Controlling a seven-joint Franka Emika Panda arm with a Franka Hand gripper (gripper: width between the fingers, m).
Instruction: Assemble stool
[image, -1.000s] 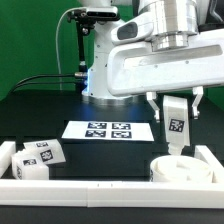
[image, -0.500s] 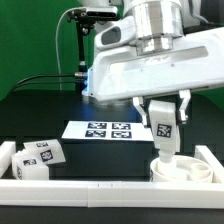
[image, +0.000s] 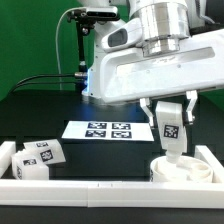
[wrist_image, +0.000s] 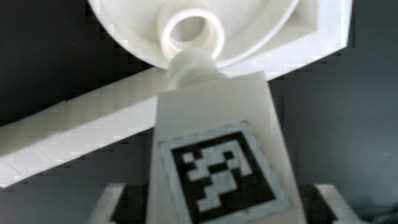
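My gripper has the white leg, now upright above the round white seat. It will let go of the leg standing in the round white seat's hole (image: 171, 174) (wrist_image: 191, 30) nearest the front rail.
My gripper (image: 170, 122) is shut on a white stool leg (image: 172, 130) with a black-and-white tag and holds it upright. The leg's lower end stands on the round white seat (image: 182, 170), which lies at the exterior view's right against the white rail. In the wrist view the leg (wrist_image: 217, 140) fills the middle, its tip at a hole in the seat (wrist_image: 267, 30); the fingers (wrist_image: 116, 205) flank the leg. Two more tagged legs (image: 36, 158) lie at the exterior view's left.
The marker board (image: 108, 130) lies flat in the middle of the black table. Long white frame rails (image: 90, 188) run along the front and sides. The arm's base and cables stand at the back.
The gripper with the leg shifted to the left, then back a little to the right, staying over the seat. The other legs have not moved.
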